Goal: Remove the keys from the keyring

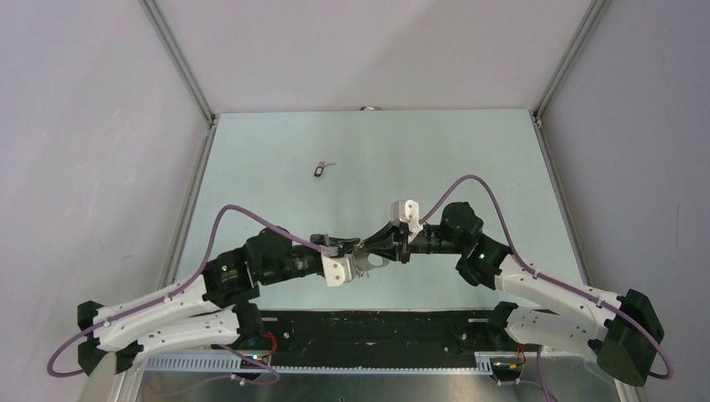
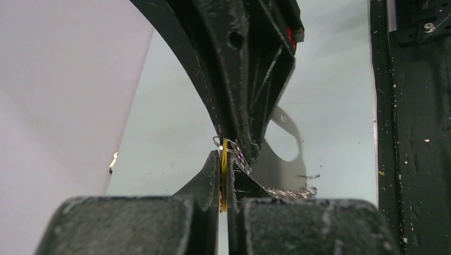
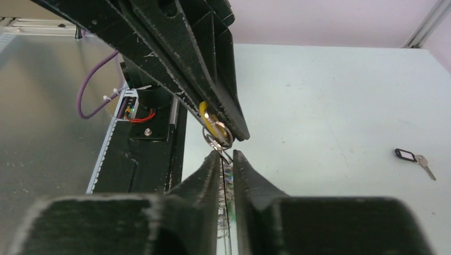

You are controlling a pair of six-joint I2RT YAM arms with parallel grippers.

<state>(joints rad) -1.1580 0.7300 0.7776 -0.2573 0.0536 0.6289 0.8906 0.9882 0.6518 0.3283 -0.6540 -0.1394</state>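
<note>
The robot's right gripper pinches the low end of the wire ring, so it should open, back off and pinch the coils closer to the yellow-headed key (image 3: 225, 140) before pulling.
My two grippers meet above the table's middle. The left gripper (image 1: 355, 256) (image 2: 225, 159) is shut on the yellow-headed key (image 2: 224, 180), seen edge-on between its fingers. The key's small wire ring (image 3: 218, 139) shows in the right wrist view, next to the yellow head (image 3: 209, 118). The right gripper (image 1: 374, 249) (image 3: 227, 156) is shut on the grey-beige keyring (image 2: 277, 159), a flat loop with an oval hole that appears edge-on between its fingers (image 3: 225, 183). A short chain (image 2: 290, 192) hangs from the wire ring. Another key with a black tag (image 1: 322, 169) (image 3: 408, 156) lies loose on the table.
The black base rail (image 1: 368, 327) runs along the near edge behind both arms. Grey walls with metal corner posts (image 1: 180, 59) enclose the pale table (image 1: 469, 151). Purple cables (image 1: 243, 213) loop over each arm.
</note>
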